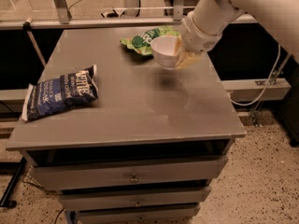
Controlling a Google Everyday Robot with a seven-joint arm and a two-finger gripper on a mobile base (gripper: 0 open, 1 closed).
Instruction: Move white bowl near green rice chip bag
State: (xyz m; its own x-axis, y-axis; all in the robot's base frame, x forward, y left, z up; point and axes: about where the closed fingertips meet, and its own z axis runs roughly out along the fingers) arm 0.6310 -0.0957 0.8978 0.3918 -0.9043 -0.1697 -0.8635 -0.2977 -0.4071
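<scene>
Next, my gripper releases the white bowl on the grey table (167, 55) against the front of the green rice chip bag.
The white bowl (164, 51) hangs tilted in the air above the back right part of the grey table (126, 106). My gripper (183, 57) is shut on the bowl's right rim and holds it clear of the table top. The green rice chip bag (143, 39) lies flat at the back of the table, just left of and behind the bowl, and the bowl covers its right end. The white arm (219, 10) reaches in from the upper right.
A dark blue chip bag (60, 91) with white lettering lies on the table's left side. Drawers (133, 176) sit below the table top. A metal rail (93, 21) runs behind the table. A white cable (264, 85) hangs at the right.
</scene>
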